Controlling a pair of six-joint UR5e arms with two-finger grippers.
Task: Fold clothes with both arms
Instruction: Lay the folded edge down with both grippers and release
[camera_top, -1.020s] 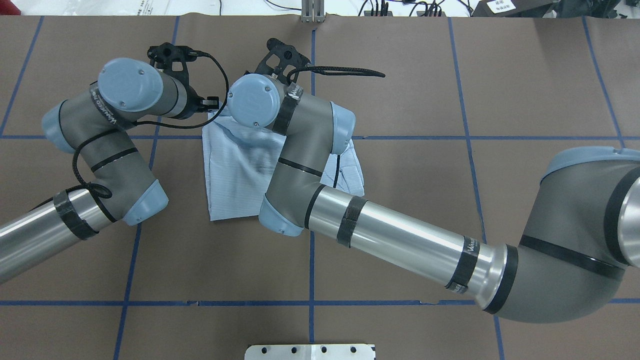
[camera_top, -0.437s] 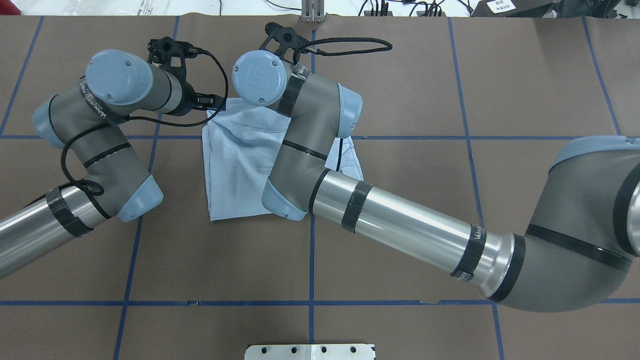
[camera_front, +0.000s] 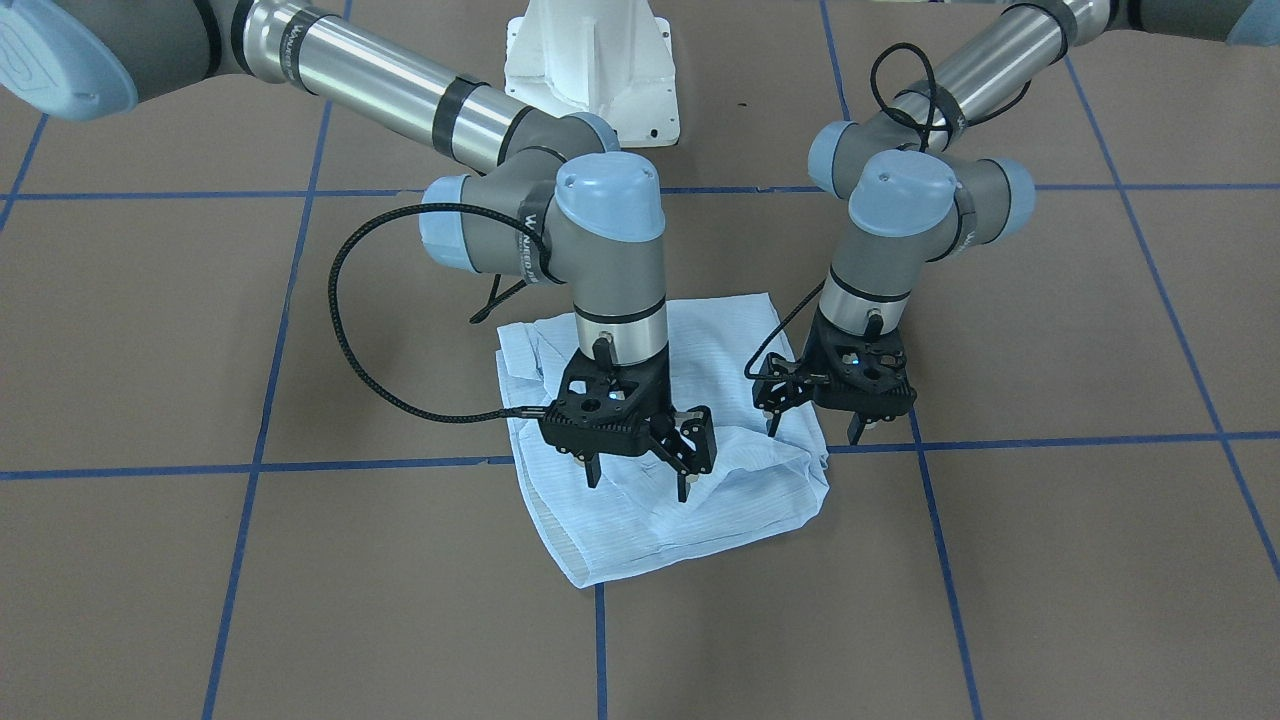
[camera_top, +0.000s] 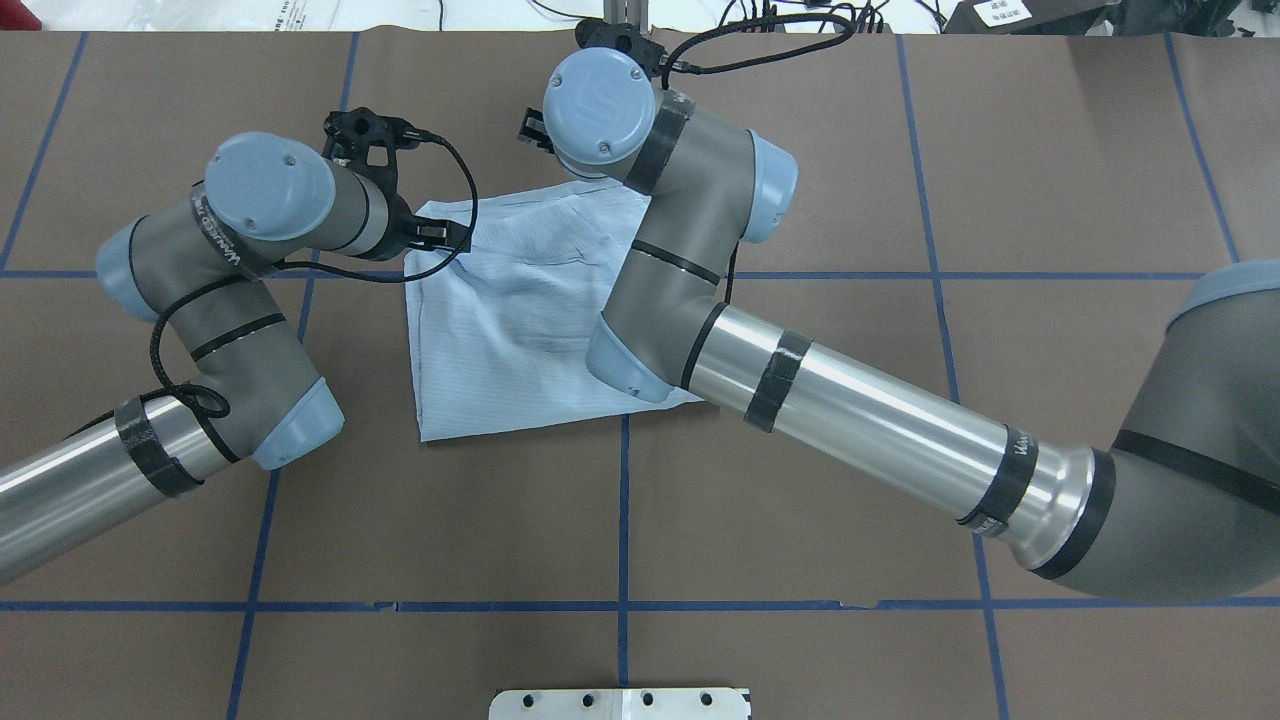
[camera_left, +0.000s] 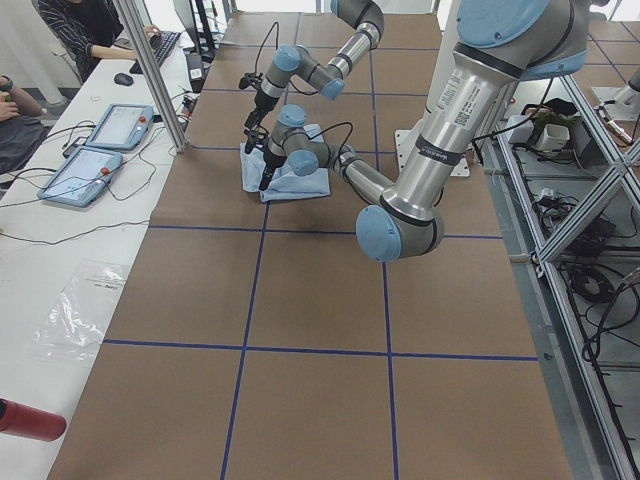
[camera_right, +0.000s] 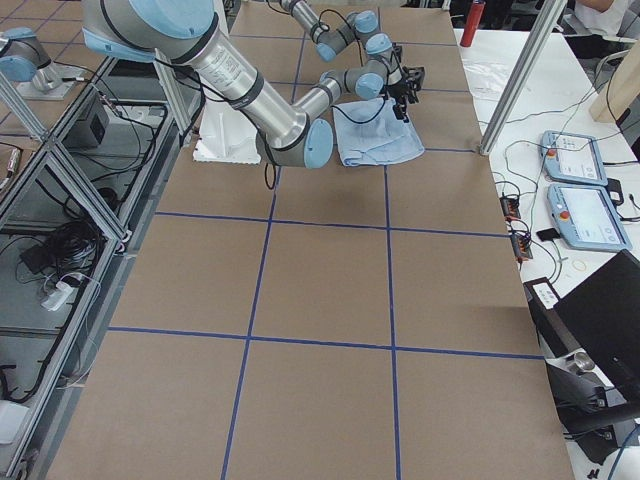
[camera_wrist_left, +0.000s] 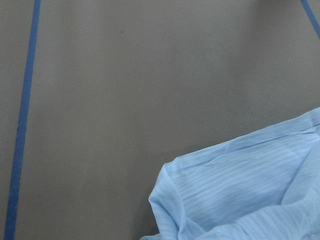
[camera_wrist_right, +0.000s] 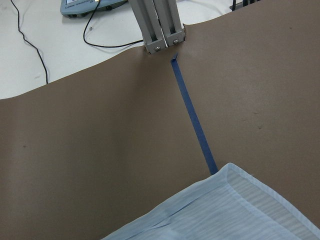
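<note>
I should pinch the folded side edge (camera_front: 819, 466) with my left gripper and pull the shirt smooth, as its top layer lies rumpled below my open left gripper.
The light blue striped shirt (camera_front: 620, 530) lies folded and rumpled on the brown table cover, also seen from above (camera_top: 500, 340). My right gripper (camera_front: 637, 480) hangs above the shirt's edge away from the robot, fingers apart, holding nothing. My left gripper (camera_front: 814, 428) hovers at the shirt's edge on the front view's right, open as well, one fingertip (camera_front: 772, 424) close to the cloth. The left wrist view shows only a shirt corner (camera_wrist_left: 240, 190). The right wrist view shows a hemmed edge (camera_wrist_right: 225, 210). No fingers appear in either wrist view.
Blue tape lines (camera_top: 622, 520) grid the table cover. The white pedestal base (camera_front: 590, 60) stands behind the shirt. An aluminium post (camera_wrist_right: 160, 25) rises at the far table edge. Beyond it are tablets (camera_left: 120, 125), cables and a seated person (camera_left: 90, 30).
The raised shirt edge has travelled away from the robot and now lies rumpled and folded over. The right wrist moved far and to the right; the left wrist shifted slightly right.
</note>
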